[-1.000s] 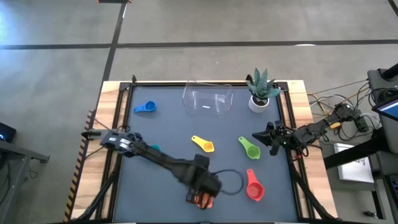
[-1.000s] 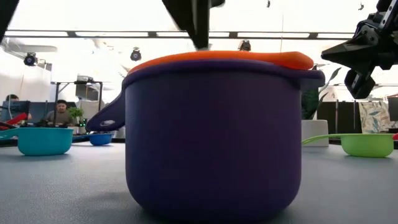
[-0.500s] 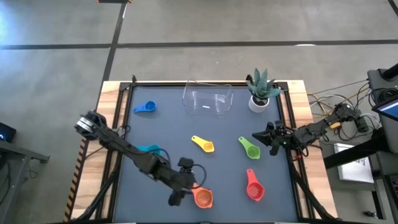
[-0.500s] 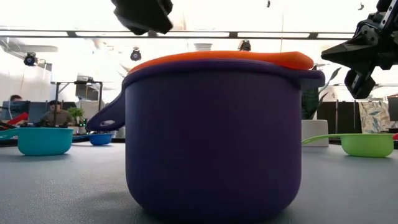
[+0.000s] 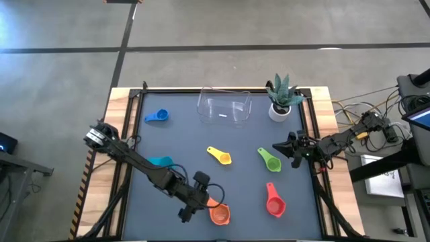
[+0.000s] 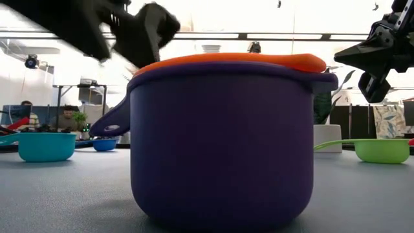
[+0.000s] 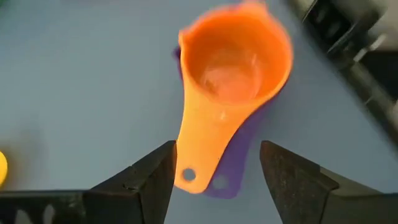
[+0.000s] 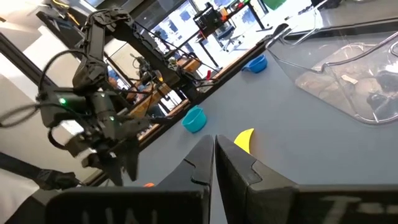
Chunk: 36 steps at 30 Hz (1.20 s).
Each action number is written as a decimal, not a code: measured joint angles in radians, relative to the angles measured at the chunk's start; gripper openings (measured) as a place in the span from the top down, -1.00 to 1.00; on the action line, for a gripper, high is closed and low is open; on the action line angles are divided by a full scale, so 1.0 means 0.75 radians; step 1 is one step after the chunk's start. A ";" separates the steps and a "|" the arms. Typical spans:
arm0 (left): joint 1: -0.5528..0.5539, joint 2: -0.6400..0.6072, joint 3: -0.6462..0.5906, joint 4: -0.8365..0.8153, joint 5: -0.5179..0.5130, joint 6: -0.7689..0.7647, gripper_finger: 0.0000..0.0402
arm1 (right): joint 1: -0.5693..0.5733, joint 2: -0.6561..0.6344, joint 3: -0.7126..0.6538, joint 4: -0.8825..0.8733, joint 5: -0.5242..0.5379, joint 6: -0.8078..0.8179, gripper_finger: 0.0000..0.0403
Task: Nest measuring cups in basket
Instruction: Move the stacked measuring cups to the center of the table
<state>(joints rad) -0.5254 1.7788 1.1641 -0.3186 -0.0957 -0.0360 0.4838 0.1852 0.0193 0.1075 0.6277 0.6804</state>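
My left fingers straddle the stacked handles' edges, so I need to tip the nested cups sideways and pinch both handles (image 7: 203, 149) by their flat sides.
The orange cup (image 7: 233, 59) sits nested in the purple cup (image 6: 220, 142) near the table's front edge, and their handles (image 7: 208, 168) lie one on the other. My left gripper (image 7: 217, 149) is open just left of them (image 5: 199, 202), a finger on either side of the handles, touching nothing. Blue (image 5: 158, 116), teal (image 5: 161, 161), yellow (image 5: 220, 156), green (image 5: 269, 160) and red (image 5: 274, 202) cups lie apart on the mat. The clear basket (image 5: 224, 107) stands at the far edge. My right gripper (image 5: 285, 149) is shut and empty, hovering right of the green cup.
A small white pot with a spiky green plant (image 5: 281, 97) stands right of the basket. A black cable loops from my left wrist above the mat beside the nested cups. People sit in the room beyond the table's left side (image 6: 61, 116).
My left gripper has drawn back from above the nested orange and purple cups toward the table's left edge, uncovering them. The two cups have stayed where they were.
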 joint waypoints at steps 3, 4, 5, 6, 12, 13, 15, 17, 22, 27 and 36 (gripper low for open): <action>0.008 0.028 0.002 0.001 -0.043 0.045 -0.16 | 0.000 0.001 0.000 -0.002 0.000 0.000 0.96; 0.010 0.032 0.003 0.005 -0.047 0.049 -0.19 | 0.000 0.001 0.001 -0.001 0.000 0.000 0.96; 0.013 0.036 0.003 0.005 -0.048 0.057 -0.23 | 0.000 0.000 0.000 -0.002 0.000 0.000 0.96; 0.014 0.041 0.003 0.005 -0.049 0.059 -0.26 | 0.000 0.000 0.000 -0.002 0.000 0.000 0.96; 0.018 0.046 0.003 0.005 -0.047 0.042 -0.45 | 0.000 0.000 0.000 0.000 0.000 0.000 0.96; 0.018 0.046 0.003 0.004 -0.040 0.040 -0.48 | 0.000 0.000 0.001 0.000 0.000 0.000 0.96; 0.018 0.046 0.003 0.007 -0.028 0.038 -0.52 | 0.000 0.000 0.001 0.000 0.000 0.001 0.96; 0.018 0.046 0.003 0.007 -0.024 0.037 -0.55 | 0.000 0.000 0.001 0.000 0.000 0.000 0.96; 0.018 0.046 0.003 0.040 0.002 0.037 -0.56 | 0.000 0.000 0.001 0.000 0.000 0.000 0.96; 0.018 0.099 0.003 0.072 0.025 0.057 -0.55 | 0.000 0.000 0.000 0.002 0.000 0.001 0.96; 0.043 0.161 0.003 0.075 0.001 0.038 -0.48 | 0.000 0.000 0.000 -0.002 0.000 0.000 0.96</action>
<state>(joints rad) -0.4931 1.8996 1.1664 -0.2623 -0.0948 -0.0075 0.4839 0.1852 0.0193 0.1059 0.6277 0.6804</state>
